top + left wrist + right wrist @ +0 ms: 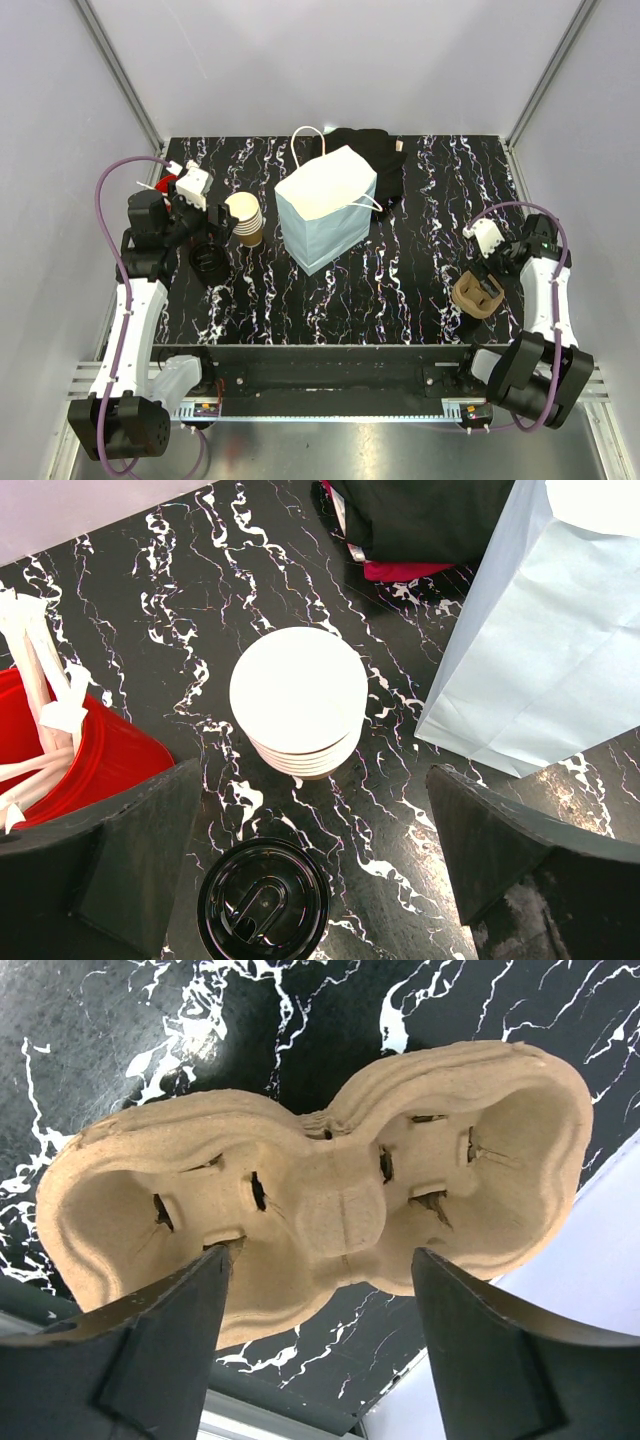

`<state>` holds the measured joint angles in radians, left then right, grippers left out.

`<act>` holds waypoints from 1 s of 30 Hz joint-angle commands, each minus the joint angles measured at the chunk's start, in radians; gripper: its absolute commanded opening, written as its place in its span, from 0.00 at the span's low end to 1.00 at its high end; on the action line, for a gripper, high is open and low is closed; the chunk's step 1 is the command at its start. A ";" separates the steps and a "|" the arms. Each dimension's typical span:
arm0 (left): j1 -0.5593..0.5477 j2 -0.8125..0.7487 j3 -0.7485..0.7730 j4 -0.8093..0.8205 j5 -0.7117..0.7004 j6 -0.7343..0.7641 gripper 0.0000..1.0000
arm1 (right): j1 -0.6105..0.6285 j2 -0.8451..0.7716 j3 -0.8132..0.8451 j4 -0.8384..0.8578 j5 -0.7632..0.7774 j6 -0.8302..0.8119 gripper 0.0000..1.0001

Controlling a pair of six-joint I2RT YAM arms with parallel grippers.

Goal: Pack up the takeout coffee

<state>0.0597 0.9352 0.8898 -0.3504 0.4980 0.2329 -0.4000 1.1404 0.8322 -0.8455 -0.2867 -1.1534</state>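
Note:
The nested rims of the carriers show another tan carrier below, so the robot's right gripper needs to pinch just the top carrier's middle fold point(341, 1203) and work it free of the lower carrier.
A round black lid point(262, 900) sits on the table below my left gripper; it shows in the top view point(208, 263) as a low black round thing, and I cannot tell whether a cup is under it. No single tan cup with a lid shows plainly. My left gripper point(312, 780) point(205, 240) is open and empty, hovering between the lid and a nested stack of tan cups point(298, 695) point(245, 218). My right gripper point(322, 1255) point(487, 278) is open, its fingers apart over a tan pulp two-cup carrier point(330, 1190) point(477, 293).
A pale blue paper bag point(328, 208) point(545, 650) stands open at the table's middle. A red cup of white straws point(75, 750) point(165, 185) is at the far left. A black bundle point(365, 152) lies behind the bag. The carrier is near the table's front right edge.

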 commanded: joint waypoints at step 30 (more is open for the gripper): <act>-0.001 -0.007 0.014 0.025 0.036 0.014 0.99 | -0.080 0.091 0.123 -0.032 -0.135 -0.008 0.36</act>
<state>0.0597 0.9356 0.8898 -0.3504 0.5022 0.2367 -0.4744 1.2873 0.8825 -0.8482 -0.3866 -1.1484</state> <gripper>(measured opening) 0.987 0.483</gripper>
